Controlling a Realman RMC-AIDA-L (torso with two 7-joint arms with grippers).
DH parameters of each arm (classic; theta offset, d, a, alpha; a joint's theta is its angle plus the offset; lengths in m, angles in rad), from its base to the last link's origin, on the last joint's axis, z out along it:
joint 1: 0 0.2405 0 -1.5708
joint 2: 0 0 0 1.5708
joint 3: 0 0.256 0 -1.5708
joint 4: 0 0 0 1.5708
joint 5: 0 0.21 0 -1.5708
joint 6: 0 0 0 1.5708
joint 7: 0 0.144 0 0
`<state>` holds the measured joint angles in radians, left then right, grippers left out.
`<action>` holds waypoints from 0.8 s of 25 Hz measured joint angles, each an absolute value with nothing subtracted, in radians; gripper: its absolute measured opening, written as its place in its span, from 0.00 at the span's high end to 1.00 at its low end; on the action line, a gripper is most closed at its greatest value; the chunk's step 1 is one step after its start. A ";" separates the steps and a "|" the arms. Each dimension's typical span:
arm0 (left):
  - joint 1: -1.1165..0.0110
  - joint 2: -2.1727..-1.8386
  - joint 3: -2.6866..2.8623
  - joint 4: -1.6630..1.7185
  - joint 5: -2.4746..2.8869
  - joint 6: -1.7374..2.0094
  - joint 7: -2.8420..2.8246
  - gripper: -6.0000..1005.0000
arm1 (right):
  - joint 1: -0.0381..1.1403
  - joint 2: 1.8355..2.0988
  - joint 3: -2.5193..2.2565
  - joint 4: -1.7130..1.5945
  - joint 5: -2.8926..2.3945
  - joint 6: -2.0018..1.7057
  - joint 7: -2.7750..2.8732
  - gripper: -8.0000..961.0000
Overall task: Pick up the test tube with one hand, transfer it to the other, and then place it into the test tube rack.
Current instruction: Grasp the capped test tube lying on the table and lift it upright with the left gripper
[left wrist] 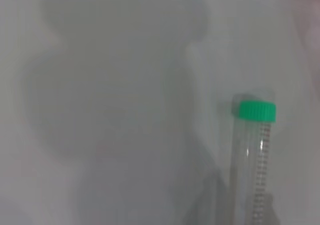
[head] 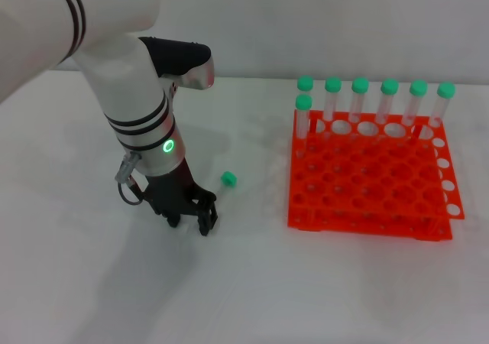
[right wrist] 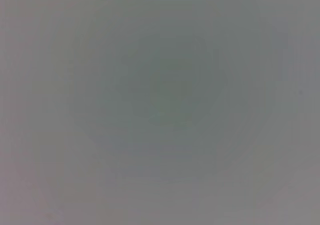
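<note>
My right gripper will grab the upper end of the test tube (head: 228,189), just below its green cap, opposite the test tube's end by my left gripper.
The test tube lies on the white table; in the head view only its green cap (head: 228,179) is plain, and its clear body runs from the cap toward my left gripper (head: 190,220). The left wrist view shows the tube (left wrist: 251,160) close up, with its green cap (left wrist: 256,111) pointing away. My left gripper is low at the table, fingers apart on either side of the tube's lower end. The orange-red test tube rack (head: 367,177) stands to the right. My right gripper is out of view; its wrist view shows only blank grey.
Several green-capped tubes (head: 360,99) stand upright along the rack's back row, and one (head: 303,115) stands in the second row at its left end. The white table (head: 252,290) lies bare between the tube's cap and the rack.
</note>
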<state>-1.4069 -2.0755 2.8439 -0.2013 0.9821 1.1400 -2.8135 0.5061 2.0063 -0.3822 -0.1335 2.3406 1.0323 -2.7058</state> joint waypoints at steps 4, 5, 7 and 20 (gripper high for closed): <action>-1.407 -2.076 2.844 -0.188 0.982 1.108 -2.810 0.48 | 0.506 2.006 -0.382 -0.133 2.341 1.033 -2.706 0.12; -1.408 -2.075 2.844 -0.181 0.982 1.102 -2.808 0.49 | 0.506 2.007 -0.382 -0.134 2.341 1.033 -2.706 0.12; -1.410 -2.076 2.844 -0.175 0.984 1.098 -2.806 0.51 | 0.506 2.007 -0.382 -0.133 2.341 1.033 -2.706 0.12; -1.409 -2.075 2.844 -0.177 0.965 1.078 -2.779 0.81 | 0.501 2.006 -0.378 -0.134 2.344 1.037 -2.706 0.12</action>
